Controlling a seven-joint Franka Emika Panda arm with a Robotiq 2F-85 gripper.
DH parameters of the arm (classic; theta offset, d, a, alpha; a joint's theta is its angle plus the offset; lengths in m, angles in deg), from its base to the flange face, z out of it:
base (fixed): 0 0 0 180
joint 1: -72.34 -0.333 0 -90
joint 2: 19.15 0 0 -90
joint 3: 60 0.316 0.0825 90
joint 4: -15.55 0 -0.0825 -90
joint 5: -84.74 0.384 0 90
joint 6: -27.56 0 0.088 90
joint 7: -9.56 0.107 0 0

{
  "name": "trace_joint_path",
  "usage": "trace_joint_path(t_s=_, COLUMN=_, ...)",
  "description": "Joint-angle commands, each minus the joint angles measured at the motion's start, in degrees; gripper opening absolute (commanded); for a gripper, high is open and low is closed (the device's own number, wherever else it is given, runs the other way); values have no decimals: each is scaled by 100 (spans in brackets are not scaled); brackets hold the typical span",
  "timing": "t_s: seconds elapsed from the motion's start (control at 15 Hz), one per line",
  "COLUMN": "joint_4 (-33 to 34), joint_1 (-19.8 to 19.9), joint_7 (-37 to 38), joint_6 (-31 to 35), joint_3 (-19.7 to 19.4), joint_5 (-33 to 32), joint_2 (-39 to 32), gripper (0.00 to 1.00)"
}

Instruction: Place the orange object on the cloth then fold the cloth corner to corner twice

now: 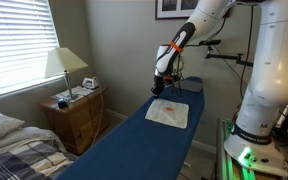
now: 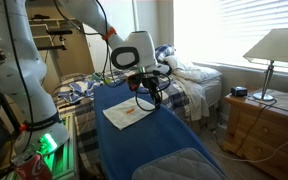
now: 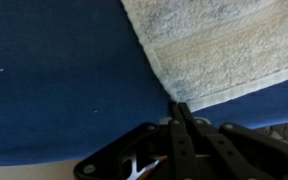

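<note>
Next, my gripper releases the cloth corner just beside the opposite corner of the white cloth [image 1: 183,123], toward the robot base.
A white cloth [image 1: 169,114] lies flat on the blue padded table [image 1: 134,140]. It also shows in the other exterior view [image 2: 124,117] and in the wrist view [image 3: 224,45]. A small orange object [image 1: 170,108] lies on the cloth, and it shows faintly in an exterior view [image 2: 133,112]. My gripper [image 3: 177,108] has its fingers pressed together at one corner of the cloth, low over the table. It appears in both exterior views [image 1: 162,90] [image 2: 150,98] at the cloth's far edge. The orange object on the cloth is out of the wrist view.
A wooden nightstand [image 1: 76,115] with a lamp [image 1: 64,65] stands beside a bed [image 1: 14,145]. In an exterior view, a bed [image 2: 184,85] and a dresser with a lamp [image 2: 274,50] are near the table. The robot base [image 1: 259,110] stands at the table's side.
</note>
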Motion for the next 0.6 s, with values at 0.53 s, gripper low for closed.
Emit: trace_joint_path(t_s=0.53, joint_4=-465, joint_1=20, joint_7=-424, joint_6=-343, joint_3=48, joint_5=156, joint_2=835, gripper=4)
